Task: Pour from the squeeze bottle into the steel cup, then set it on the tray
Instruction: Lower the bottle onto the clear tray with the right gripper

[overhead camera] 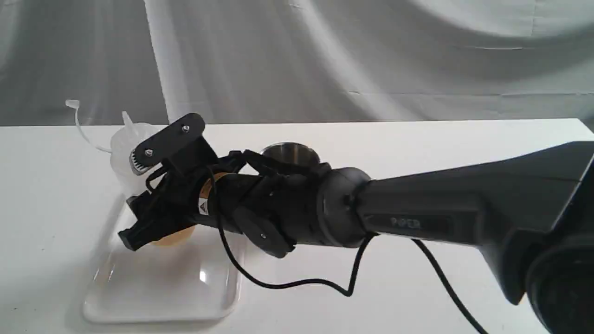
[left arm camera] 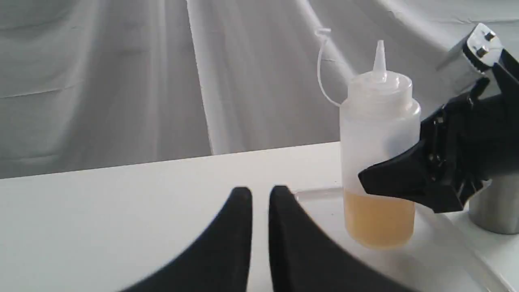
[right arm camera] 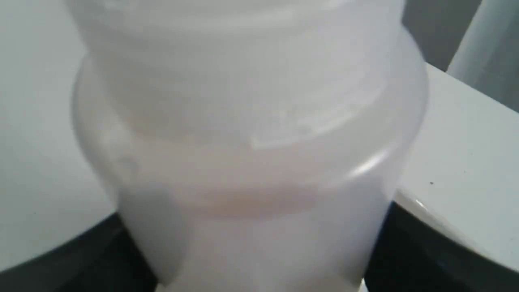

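Note:
Next, my right gripper lets go of the squeeze bottle upright on the middle of the white tray (overhead camera: 178,258).
The squeeze bottle (overhead camera: 121,155) is held upright just above the white tray (overhead camera: 162,287), with amber liquid in its lower part and its cap strap curling up to the left. My right gripper (overhead camera: 133,218) reaches across from the right and is shut on the bottle's body; one black finger (left arm camera: 397,178) presses its side above the liquid. In the right wrist view the bottle (right arm camera: 251,162) fills the frame between two dark fingers. The steel cup (overhead camera: 290,152) stands behind the right arm, beside the tray. My left gripper (left arm camera: 260,194) is shut and holds nothing, short of the tray.
The right arm and its black cable (overhead camera: 297,282) lie over the table's middle. A grey cloth backdrop (overhead camera: 371,55) hangs behind the table's far edge. The tray's near half (overhead camera: 153,273) has nothing on it.

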Tool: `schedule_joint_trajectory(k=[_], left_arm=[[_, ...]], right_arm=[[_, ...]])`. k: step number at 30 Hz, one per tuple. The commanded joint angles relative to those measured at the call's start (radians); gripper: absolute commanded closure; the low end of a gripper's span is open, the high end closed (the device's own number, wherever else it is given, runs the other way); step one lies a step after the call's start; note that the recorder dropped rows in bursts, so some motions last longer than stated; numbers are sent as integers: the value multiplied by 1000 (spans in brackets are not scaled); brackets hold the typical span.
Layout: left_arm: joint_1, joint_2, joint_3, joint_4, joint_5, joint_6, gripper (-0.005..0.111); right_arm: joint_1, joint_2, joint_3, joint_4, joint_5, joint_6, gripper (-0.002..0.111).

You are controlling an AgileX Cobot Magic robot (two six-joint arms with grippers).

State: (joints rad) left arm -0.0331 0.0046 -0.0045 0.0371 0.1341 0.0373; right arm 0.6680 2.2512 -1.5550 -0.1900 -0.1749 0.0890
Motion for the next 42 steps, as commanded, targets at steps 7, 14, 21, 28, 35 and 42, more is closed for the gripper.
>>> schedule_joint_trajectory(k=[7,14,21,28,35,42], left_arm=[[-5,-5,4,3,-2,-3,98],[-5,-5,4,3,-2,-3,98],[-5,-5,4,3,-2,-3,98],[-5,-5,4,3,-2,-3,98],[-5,-5,4,3,-2,-5,98],[-5,-5,4,3,-2,-5,98]], right_arm=[[5,19,-12,106,-54,-59,79],[8,25,-12,135,-44,-61,79],[8,25,-12,156,-42,-66,79],[10,25,-12,190,-28,-108,79],[10,25,-12,190,-15,-114,79],[10,25,-12,195,3,-114,79]])
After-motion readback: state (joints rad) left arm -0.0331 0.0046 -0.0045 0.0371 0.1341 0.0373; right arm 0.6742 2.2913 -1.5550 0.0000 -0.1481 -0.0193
